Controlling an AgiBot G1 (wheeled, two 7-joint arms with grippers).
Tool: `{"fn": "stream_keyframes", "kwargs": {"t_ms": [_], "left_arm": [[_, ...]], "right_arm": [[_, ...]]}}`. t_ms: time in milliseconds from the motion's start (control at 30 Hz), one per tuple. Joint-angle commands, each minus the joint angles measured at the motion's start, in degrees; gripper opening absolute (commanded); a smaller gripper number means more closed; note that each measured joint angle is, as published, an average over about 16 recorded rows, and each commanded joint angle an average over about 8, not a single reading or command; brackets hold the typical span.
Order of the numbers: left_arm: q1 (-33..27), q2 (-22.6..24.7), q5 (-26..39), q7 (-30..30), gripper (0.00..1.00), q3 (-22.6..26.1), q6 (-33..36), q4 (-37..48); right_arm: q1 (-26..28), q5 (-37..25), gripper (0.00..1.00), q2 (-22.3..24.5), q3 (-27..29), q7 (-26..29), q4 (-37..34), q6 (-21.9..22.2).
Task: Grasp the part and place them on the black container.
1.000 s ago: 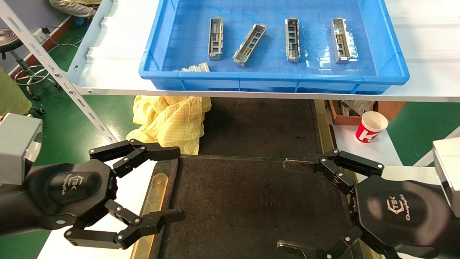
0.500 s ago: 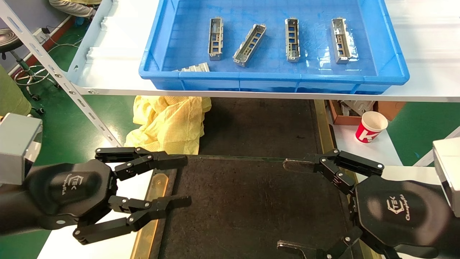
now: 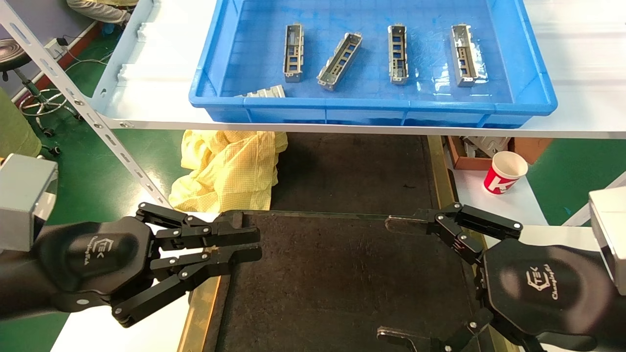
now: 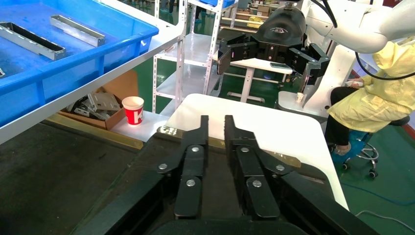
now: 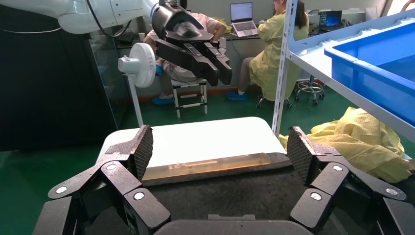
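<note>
The robot's right gripper should close across the middle of the silver-grey part (image 3: 463, 50) in the blue bin that lies nearest the red and white paper cup.
Several silver-grey parts lie in the blue bin (image 3: 371, 105) on the shelf: one (image 3: 293, 52) at the left, a tilted one (image 3: 340, 61), one (image 3: 397, 47) and one (image 3: 463, 48) at the right. Another (image 3: 264, 92) is half hidden behind the bin's front wall. Two parts (image 4: 29, 41) show in the left wrist view. The black container (image 3: 342, 278) lies below the shelf with nothing on it. My left gripper (image 3: 252, 245) hovers over the container's left edge, empty, its fingers a narrow gap apart (image 4: 216, 122). My right gripper (image 3: 389, 279) is open and empty over the container's right side (image 5: 220, 147).
A yellow cloth (image 3: 230, 166) lies under the shelf beyond the container's left corner. A red and white paper cup (image 3: 504, 172) stands on the white table at the right, next to a cardboard box (image 3: 469, 159). A slanted metal shelf strut (image 3: 73, 93) runs at the left.
My left gripper's fingers have closed from wide open to nearly together, with nothing between them. The right arm and the parts have not moved.
</note>
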Motion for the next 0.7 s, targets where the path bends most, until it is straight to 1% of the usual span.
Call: {"fn": "stream_keyframes", "kwargs": {"t_ms": [33,200,333,500,700], "left_arm": [[0.0,0.0,0.0,0.0,0.0,0.0,0.0,0.0],[0.0,0.0,0.0,0.0,0.0,0.0,0.0,0.0],[0.0,0.0,0.0,0.0,0.0,0.0,0.0,0.0],[0.0,0.0,0.0,0.0,0.0,0.0,0.0,0.0],[0.0,0.0,0.0,0.0,0.0,0.0,0.0,0.0]], "right_arm": [[-0.01,0.0,1.0,0.0,0.01,0.01,0.01,0.0],[0.32,0.01,1.0,-0.07,0.08,0.03,0.05,0.12],[3.08,-0.47,1.0,-0.61,0.14,0.67,0.16,0.8],[11.27,-2.95,1.0,-2.46,-0.36,3.12,-1.49,2.94],[22.5,-9.03,1.0,-5.6,-2.33,8.22,-8.71,8.6]]}}
